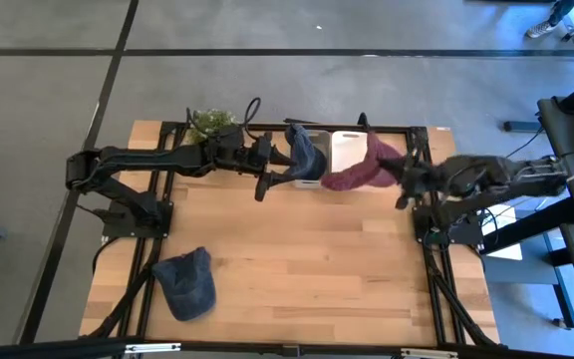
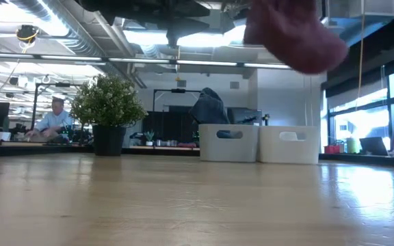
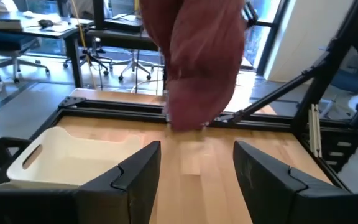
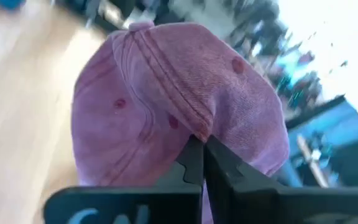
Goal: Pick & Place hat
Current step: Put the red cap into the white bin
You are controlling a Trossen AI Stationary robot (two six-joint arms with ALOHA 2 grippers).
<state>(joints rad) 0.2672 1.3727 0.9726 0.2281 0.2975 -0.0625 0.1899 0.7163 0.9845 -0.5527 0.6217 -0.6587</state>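
The maroon hat will drop from my right gripper in the empty white bin [image 1: 343, 157], beside the dark blue hat's bin.
A maroon hat [image 1: 360, 173] hangs in the air just in front of the two white bins [image 1: 345, 146], held by my right gripper [image 1: 397, 176], which is shut on it. It shows high in the low view [image 2: 294, 33] and ahead in the left wrist view [image 3: 201, 62]. A dark blue hat [image 1: 306, 155] sticks up out of the left bin [image 2: 228, 143]. My left gripper [image 1: 266, 170] is open and empty just left of that bin. A second blue hat [image 1: 188, 282] lies flat on the table at the near left. My right gripper pinches a fold of the maroon hat's crown [image 4: 194, 134] between its two shut fingers, beside a seam. The fingers come roughly level from the table's right. The hat is lifted clear of the table, and its bulk extends beyond the fingertips toward the table's left.
A potted plant [image 1: 210, 122] stands at the far left corner. Black frame rails [image 1: 427, 249] run along the table's sides. The middle and near right of the wooden top [image 1: 317, 269] are bare. People sit at desks in the room behind [image 2: 50, 123].
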